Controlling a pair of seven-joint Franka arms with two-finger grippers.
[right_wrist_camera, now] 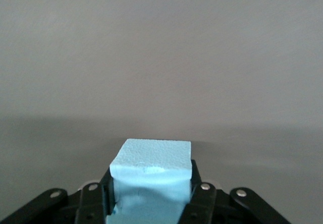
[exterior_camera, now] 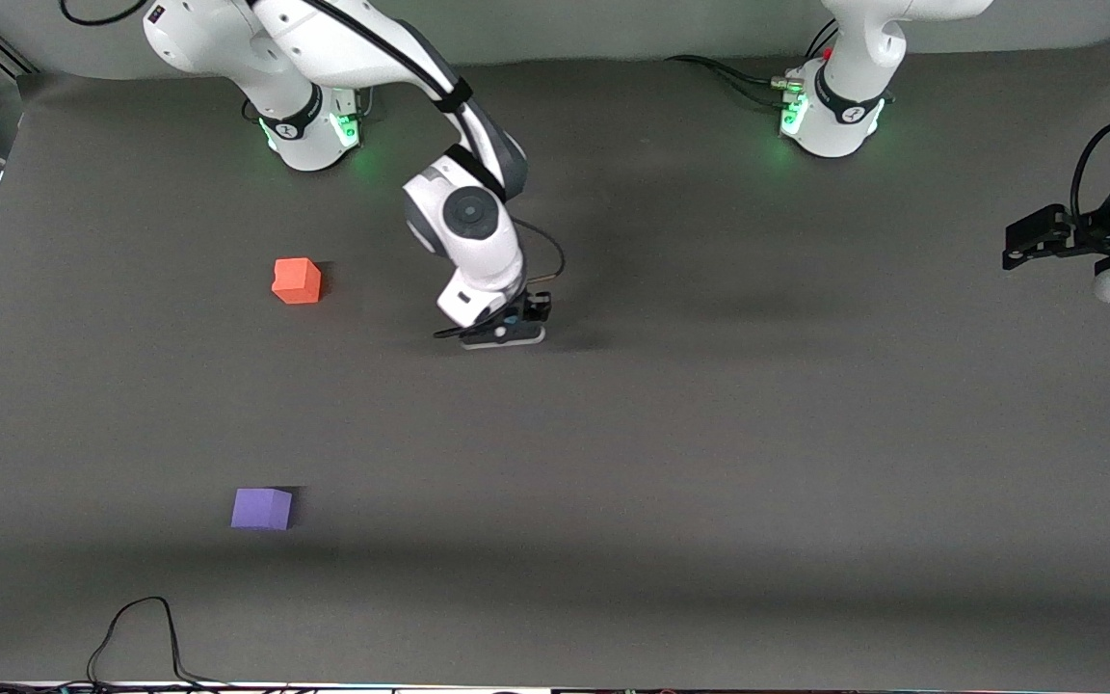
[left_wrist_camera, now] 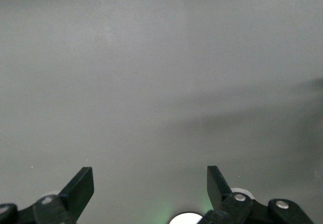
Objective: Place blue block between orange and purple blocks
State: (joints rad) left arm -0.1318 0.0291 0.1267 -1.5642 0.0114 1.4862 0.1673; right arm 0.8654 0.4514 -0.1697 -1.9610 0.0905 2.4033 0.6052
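Next, I release the light blue block with my right gripper on the dark mat midway (exterior_camera: 288, 387) between the orange and purple blocks.
The light blue block (right_wrist_camera: 151, 158) sits pinched between the black fingers of my right gripper (right_wrist_camera: 150, 183), which is shut on it. In the front view that gripper (exterior_camera: 507, 326) is low over the dark mat near the table's middle, and its hand hides nearly all of the block. The orange block (exterior_camera: 297, 280) lies beside it toward the right arm's end. Nearer the front camera than the orange one rests the purple block (exterior_camera: 262, 508). My left gripper (exterior_camera: 1032, 236) waits at the left arm's end of the table, and the left wrist view shows it (left_wrist_camera: 150, 179) open over bare mat.
The two arm bases (exterior_camera: 309, 125) (exterior_camera: 830, 120) stand along the back edge of the dark mat (exterior_camera: 709, 434). A black cable (exterior_camera: 145, 627) loops onto the mat at the front edge, nearer the camera than the purple block.
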